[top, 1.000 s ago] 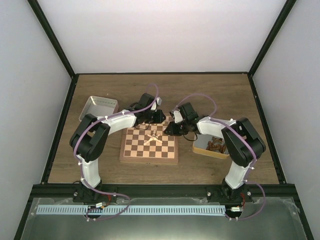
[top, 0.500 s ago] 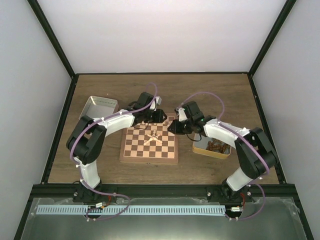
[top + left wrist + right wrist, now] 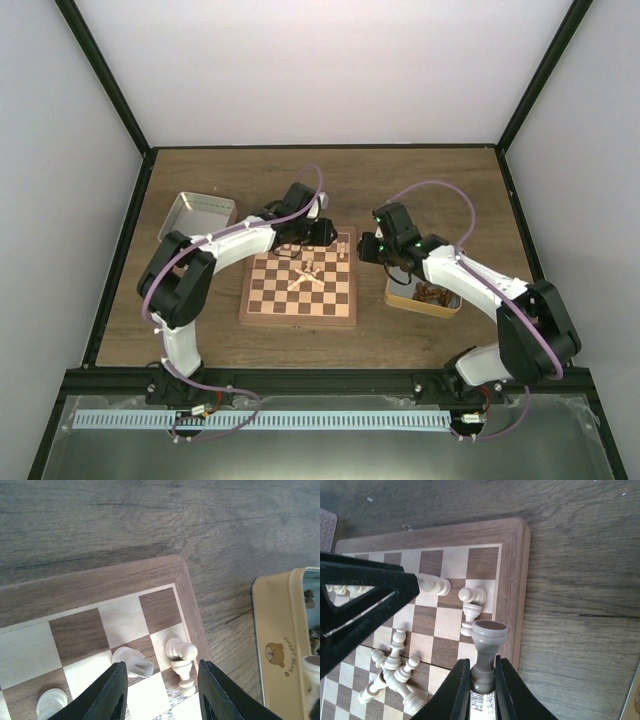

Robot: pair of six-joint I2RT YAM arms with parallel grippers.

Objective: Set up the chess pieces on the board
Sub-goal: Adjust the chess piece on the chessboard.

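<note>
The upright cream piece is standing off-centre on the seam between squares, so my left gripper should first close around it and slide it across the board onto the far-row light square (image 3: 123, 620).
The board (image 3: 300, 312) lies between my arms, with a heap of cream chess pieces (image 3: 305, 275) lying near its middle. My left gripper (image 3: 322, 238) hangs open over the board's far right corner. In the left wrist view its jaws (image 3: 160, 690) straddle one upright cream piece (image 3: 180, 651), a toppled one (image 3: 186, 679) and a knight-like piece (image 3: 132, 661), touching none. My right gripper (image 3: 482, 680) is shut on a grey-tan chess piece (image 3: 489, 640), base pointing away, just over the board's right edge (image 3: 515, 580).
A yellow tin (image 3: 425, 297) holding dark pieces sits right of the board, beside the right arm; its rim shows in the left wrist view (image 3: 280, 645). A grey metal tray (image 3: 197, 215) lies at the far left. Only the left gripper works at the board's far right corner.
My left gripper has opened over the corner squares and shifted slightly right. My right gripper, still holding its piece, has drawn back rightward off the board, with its arm stretching out.
</note>
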